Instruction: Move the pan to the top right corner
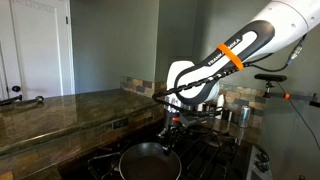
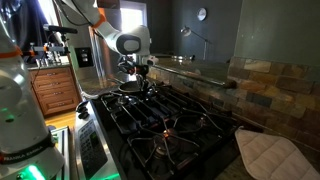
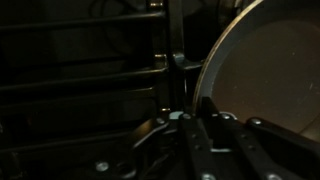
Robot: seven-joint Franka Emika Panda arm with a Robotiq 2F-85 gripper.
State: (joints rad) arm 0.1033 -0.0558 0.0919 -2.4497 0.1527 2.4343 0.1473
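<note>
Next, I release the pan on the black stove grates [image 1: 128, 146], close against the stone countertop's side.
The pan [image 1: 148, 162] is round, dark and shallow with a lighter rim, and it sits on the black stove grates at the near burner. It also shows in an exterior view [image 2: 134, 88] at the stove's far end, and in the wrist view [image 3: 265, 70] it fills the right side. My gripper [image 1: 167, 143] reaches down at the pan's edge. It also shows in an exterior view [image 2: 138, 74]. In the wrist view its fingers [image 3: 203, 110] sit close together astride the pan's rim, closed on it.
Black stove grates [image 2: 165, 120] cover the cooktop. Small steel canisters [image 1: 240, 114] stand at the back by the stone backsplash. A white quilted pad [image 2: 270, 155] lies on the counter beside the stove. A stone countertop [image 1: 60, 110] runs alongside.
</note>
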